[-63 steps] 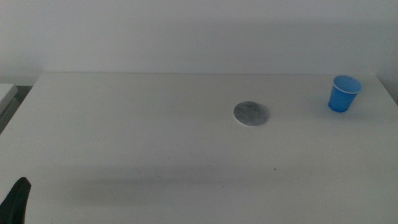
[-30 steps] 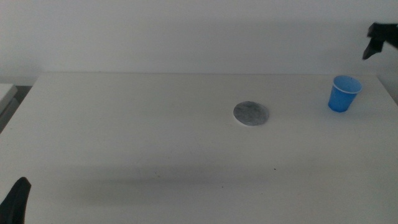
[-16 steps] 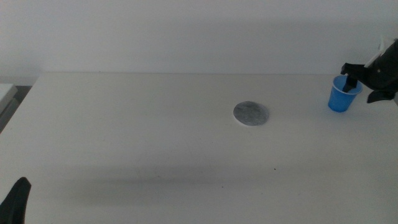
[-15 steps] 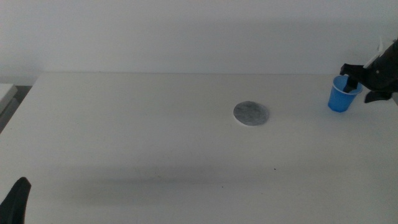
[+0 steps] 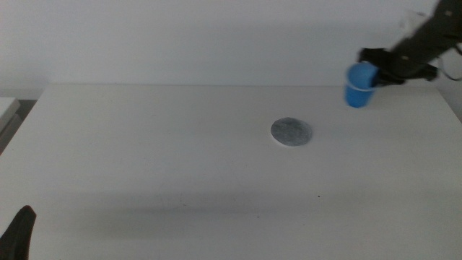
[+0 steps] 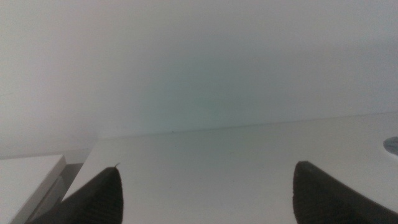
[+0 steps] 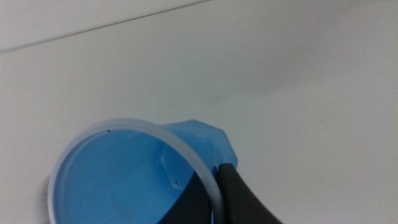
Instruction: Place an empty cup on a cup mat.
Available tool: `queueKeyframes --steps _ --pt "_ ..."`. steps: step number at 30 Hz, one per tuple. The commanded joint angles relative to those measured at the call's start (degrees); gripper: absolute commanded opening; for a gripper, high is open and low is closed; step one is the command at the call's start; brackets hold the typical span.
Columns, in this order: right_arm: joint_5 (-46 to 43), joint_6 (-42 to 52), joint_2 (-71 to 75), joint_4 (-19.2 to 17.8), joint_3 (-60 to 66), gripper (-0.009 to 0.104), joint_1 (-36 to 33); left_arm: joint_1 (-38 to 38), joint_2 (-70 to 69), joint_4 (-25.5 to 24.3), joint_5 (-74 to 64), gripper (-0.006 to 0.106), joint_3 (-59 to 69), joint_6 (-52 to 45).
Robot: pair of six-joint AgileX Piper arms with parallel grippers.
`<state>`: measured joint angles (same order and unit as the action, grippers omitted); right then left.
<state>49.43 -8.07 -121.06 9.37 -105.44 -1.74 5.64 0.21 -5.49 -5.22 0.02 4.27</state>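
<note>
My right gripper will let go of the blue cup on the middle of the grey round cup mat (image 5: 292, 132).
The blue cup (image 5: 358, 85) hangs in the air above the far right of the table, right of the cup mat. My right gripper (image 5: 375, 71) is shut on the cup's rim. In the right wrist view the cup (image 7: 118, 174) looks empty, and my right gripper (image 7: 214, 194) has one jaw inside the rim and one outside. The grey round cup mat (image 5: 291, 131) lies flat near the table's middle, bare. My left gripper (image 5: 18, 232) waits at the front left corner; in its wrist view the left gripper (image 6: 208, 199) is open and empty.
The white table (image 5: 144, 144) carries nothing else, with a pale wall behind it. A sliver of the cup mat (image 6: 393, 144) shows at the edge of the left wrist view. A light grey object (image 5: 6, 108) sits beyond the table's left edge.
My right gripper came in from the right, closed on the cup's rim and has lifted it up and to the left, toward the mat. The left arm has not moved.
</note>
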Motion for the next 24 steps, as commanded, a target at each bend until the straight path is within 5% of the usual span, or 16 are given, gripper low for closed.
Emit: queueKeyframes --steps 1,10,24 --pt "1.0 0.4 1.1 0.1 -0.4 -0.002 -3.2 0.1 -0.2 0.0 0.3 0.094 0.0 0.2" --pt "-1.9 -1.2 0.1 -0.1 -0.4 -0.002 -14.2 0.1 -0.2 0.0 0.3 0.094 0.0 0.2" --pt "-2.8 -2.5 -3.8 -0.2 -0.4 -0.002 -15.2 0.1 -0.2 0.0 0.3 0.094 0.0 0.2"
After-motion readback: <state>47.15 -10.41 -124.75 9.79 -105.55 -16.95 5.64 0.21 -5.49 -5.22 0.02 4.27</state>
